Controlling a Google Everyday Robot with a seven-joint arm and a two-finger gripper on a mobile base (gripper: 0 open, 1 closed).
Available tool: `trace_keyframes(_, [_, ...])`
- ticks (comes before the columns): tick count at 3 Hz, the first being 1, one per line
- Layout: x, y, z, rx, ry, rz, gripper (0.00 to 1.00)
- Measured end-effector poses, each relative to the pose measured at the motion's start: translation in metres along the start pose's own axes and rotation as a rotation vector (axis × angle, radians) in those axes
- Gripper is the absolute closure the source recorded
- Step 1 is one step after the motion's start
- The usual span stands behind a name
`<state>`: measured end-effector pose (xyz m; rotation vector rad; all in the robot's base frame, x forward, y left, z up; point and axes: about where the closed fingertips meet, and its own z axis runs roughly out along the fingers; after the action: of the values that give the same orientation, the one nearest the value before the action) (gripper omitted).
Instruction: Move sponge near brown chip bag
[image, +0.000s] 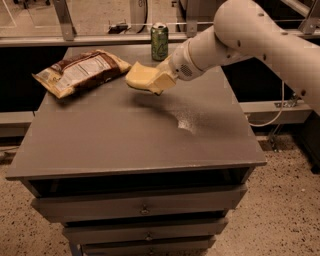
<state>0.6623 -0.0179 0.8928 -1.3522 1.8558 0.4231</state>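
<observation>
Next, my gripper releases the sponge against the brown chip bag's front edge (114, 75), at the end nearer the green soda can. The sponge is still held above the grey table.
My gripper holds the pale yellow sponge in the air above the grey table, just right of the brown chip bag (80, 71), which lies at the table's back left with its white label up. My gripper (159, 81) comes in from the right on the white arm. The held sponge's left end is right at the bag's right end, and its shadow falls on the table below it.
A green soda can (159, 34) stands at the back edge behind the gripper. The grey table (125, 145) has drawers below its front edge. A pale scuffed patch (187, 121) marks the top right of centre. A rail runs behind.
</observation>
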Motion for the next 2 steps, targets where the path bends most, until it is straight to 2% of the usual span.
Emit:
trace_keyframes(1, [-0.015, -0.018, 0.030, -0.005, -0.012, -0.008, 1.00])
trace_keyframes(2, [-0.034, -0.024, 0.066, -0.038, -0.040, -0.014, 1.00])
